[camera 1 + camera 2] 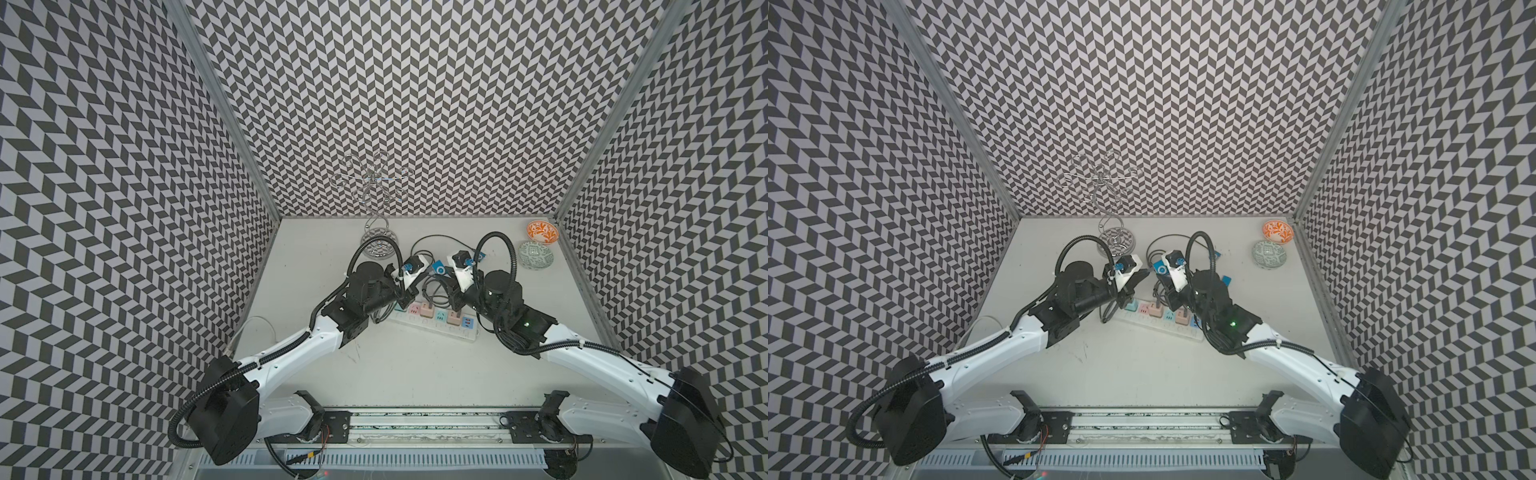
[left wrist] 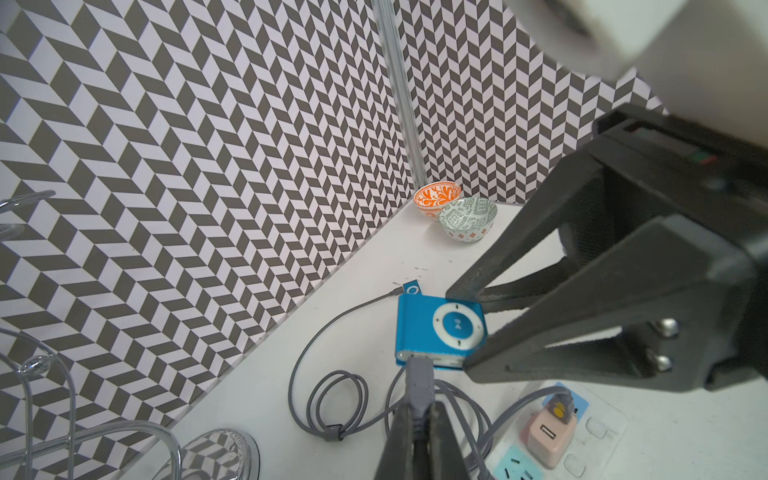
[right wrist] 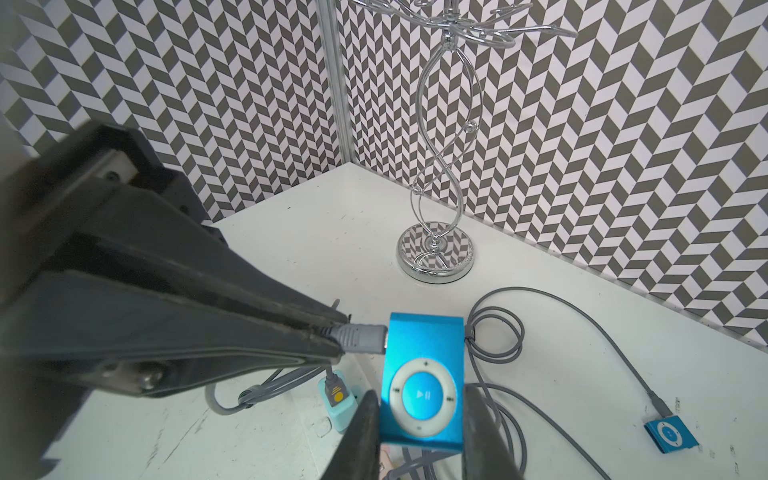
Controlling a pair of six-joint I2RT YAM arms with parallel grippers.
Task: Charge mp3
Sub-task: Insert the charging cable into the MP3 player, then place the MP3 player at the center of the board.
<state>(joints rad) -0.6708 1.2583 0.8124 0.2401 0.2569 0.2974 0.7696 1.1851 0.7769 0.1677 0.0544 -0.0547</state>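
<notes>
Next, my right gripper lets go of the blue mp3 on the bare table, on my side of the white power strip (image 1: 404,354).
A blue mp3 (image 3: 422,374) with a white control ring hangs well above the table, gripped by its two sides in my right gripper (image 3: 422,415); both top views show the mp3 (image 1: 436,267) (image 1: 1160,270) between the two wrists. My left gripper (image 2: 420,411) is shut on the grey cable plug (image 2: 419,374). The plug (image 3: 359,336) meets the player's edge, and how deep it sits is not visible. Its grey cable (image 2: 332,390) lies coiled on the table beneath.
A white power strip (image 1: 432,328) with pink and teal chargers lies under both wrists. A second small blue player (image 3: 670,433) on its own cable lies beyond. A chrome wire stand (image 1: 376,243) sits at the back, with an orange bowl (image 1: 541,232) and a green bowl (image 1: 536,254) at the back right.
</notes>
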